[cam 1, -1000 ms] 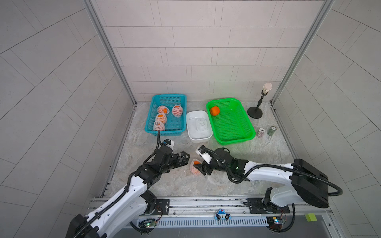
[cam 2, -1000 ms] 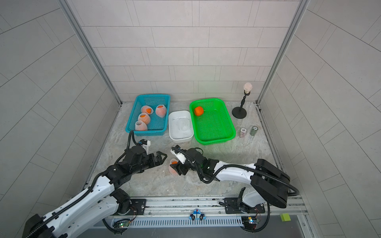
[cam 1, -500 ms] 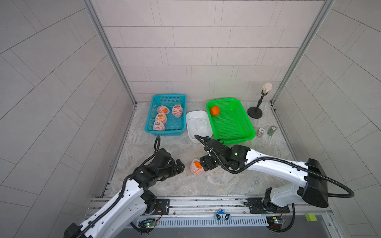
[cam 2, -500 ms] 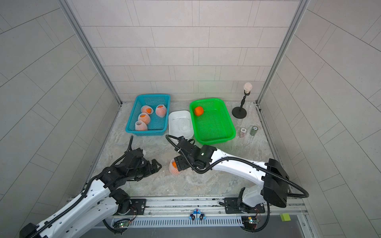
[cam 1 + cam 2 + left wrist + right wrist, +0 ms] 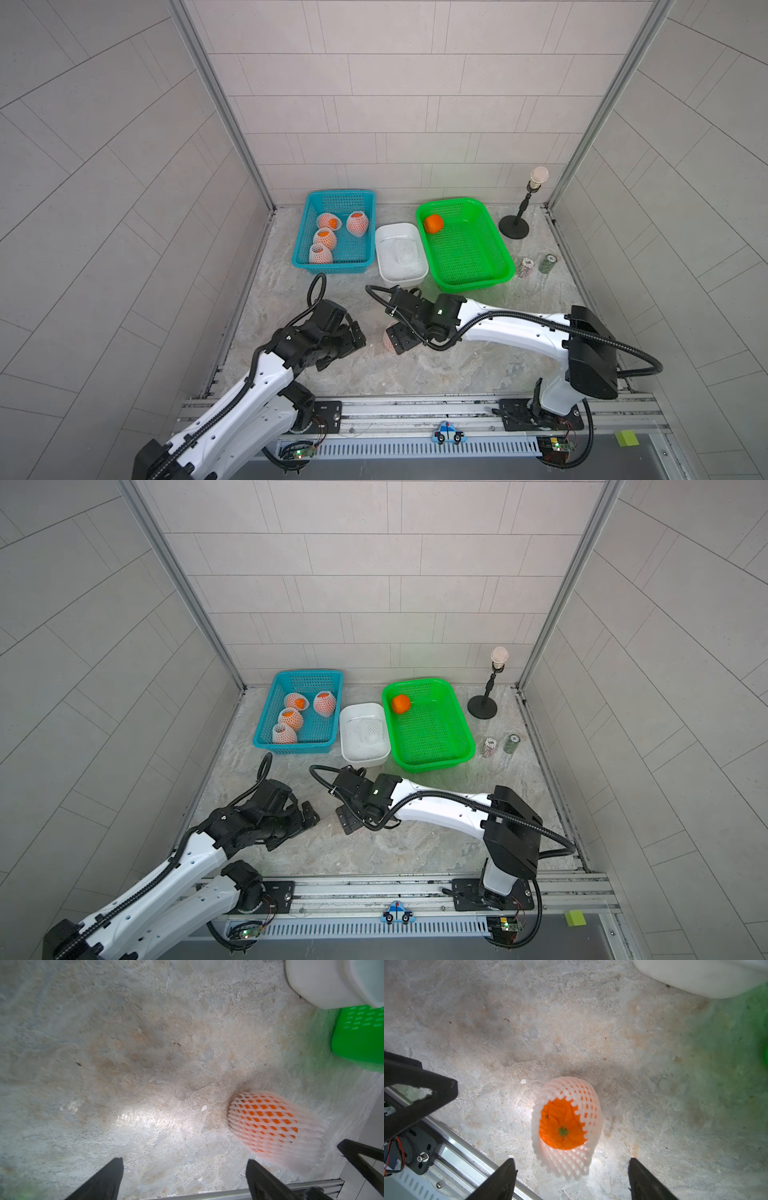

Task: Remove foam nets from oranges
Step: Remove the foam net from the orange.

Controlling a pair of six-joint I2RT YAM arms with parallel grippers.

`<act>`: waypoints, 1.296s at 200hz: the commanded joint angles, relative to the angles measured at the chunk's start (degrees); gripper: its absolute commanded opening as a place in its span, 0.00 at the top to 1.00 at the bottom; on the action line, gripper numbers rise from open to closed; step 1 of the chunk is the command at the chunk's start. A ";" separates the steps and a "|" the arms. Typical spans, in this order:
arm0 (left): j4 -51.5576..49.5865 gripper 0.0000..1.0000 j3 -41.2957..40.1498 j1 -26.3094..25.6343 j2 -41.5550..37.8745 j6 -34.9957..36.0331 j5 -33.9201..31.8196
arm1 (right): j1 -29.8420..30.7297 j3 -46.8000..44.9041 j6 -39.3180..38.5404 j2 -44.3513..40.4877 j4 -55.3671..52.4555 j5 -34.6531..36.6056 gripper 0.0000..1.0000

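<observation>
The orange fills the foam net below the net's loose rim. My right gripper will pinch that rim [image 5: 567,1171] and lift the net to my left gripper.
One of the oranges [image 5: 562,1126] lies on the stone table, still inside one of the foam nets [image 5: 583,1095]; its stem end shows through the sleeve's open mouth. My right gripper [image 5: 571,1159] hovers open just above it, touching nothing, and hides most of it in a top view [image 5: 399,338]. My left gripper [image 5: 184,1160] is open and empty, a little to the left [image 5: 359,336], with the netted orange [image 5: 268,1124] beside one finger. Several netted oranges [image 5: 325,237] lie in the blue basket [image 5: 301,253]. A bare orange [image 5: 433,223] sits in the green basket [image 5: 498,266].
A white tub [image 5: 382,262] between the baskets holds an empty foam net [image 5: 405,250]. A black stand [image 5: 514,227] and two chip stacks [image 5: 527,268] are at the back right. The metal rail [image 5: 415,409] runs along the table's front edge.
My right gripper let go of the netted orange, opened wider and rose over it. My left gripper pulled back to the left, away from the orange, which stayed on the table.
</observation>
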 commanded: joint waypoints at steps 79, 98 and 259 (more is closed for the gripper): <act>1.28 0.00 -1.08 0.77 -0.85 -0.95 -1.45 | 0.97 2.86 -0.73 6.50 -0.47 0.84 0.29; 1.38 0.00 -1.17 0.84 -0.85 -0.86 -1.57 | 0.96 2.77 -0.73 6.43 -0.35 0.98 0.35; 2.84 0.00 -1.64 0.86 -1.52 -1.12 -2.30 | 1.66 1.89 -0.29 2.11 -0.50 2.14 0.76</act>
